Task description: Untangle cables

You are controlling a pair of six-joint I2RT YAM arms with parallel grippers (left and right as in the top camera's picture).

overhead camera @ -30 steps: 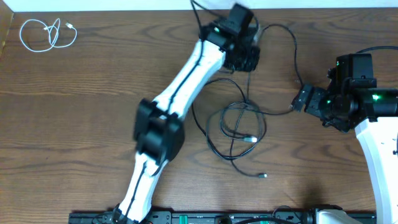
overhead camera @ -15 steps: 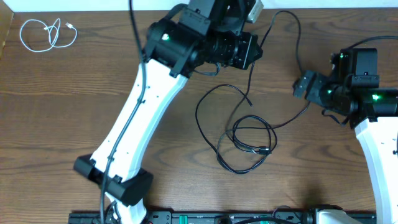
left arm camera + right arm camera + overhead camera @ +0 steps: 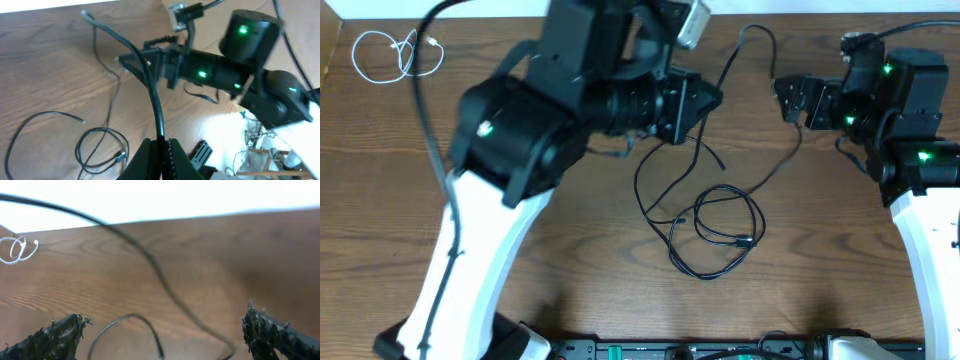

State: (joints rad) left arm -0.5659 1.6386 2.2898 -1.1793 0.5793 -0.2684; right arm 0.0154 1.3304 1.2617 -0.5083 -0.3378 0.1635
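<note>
The hanging part (image 3: 773, 73) (image 3: 222, 341) of the black cable, between its raised bend and the loops on the table, will be gripped by my right gripper as it closes.
My left gripper (image 3: 703, 96) is raised high over the table's far middle and is shut on a black cable (image 3: 150, 85), which rises from the jaws (image 3: 161, 146) in the left wrist view. More black cable lies in loose loops (image 3: 725, 225) on the table below, with a free end (image 3: 722, 165) beside them. My right gripper (image 3: 783, 97) is open at the far right. A black cable strand (image 3: 150, 262) crosses well beyond its spread fingers (image 3: 165, 335), untouched. The short white cable (image 3: 395, 55) lies coiled at the far left corner, also seen small in the right wrist view (image 3: 17, 250).
The big left arm (image 3: 520, 150) hides much of the table's left middle in the overhead view. The right arm's base (image 3: 930, 210) stands at the right edge. A black rail (image 3: 670, 350) runs along the front edge.
My left arm has risen toward the camera and swung left, drawing the black cable with it. My right gripper has moved toward the far edge. The loops have shifted slightly right.
</note>
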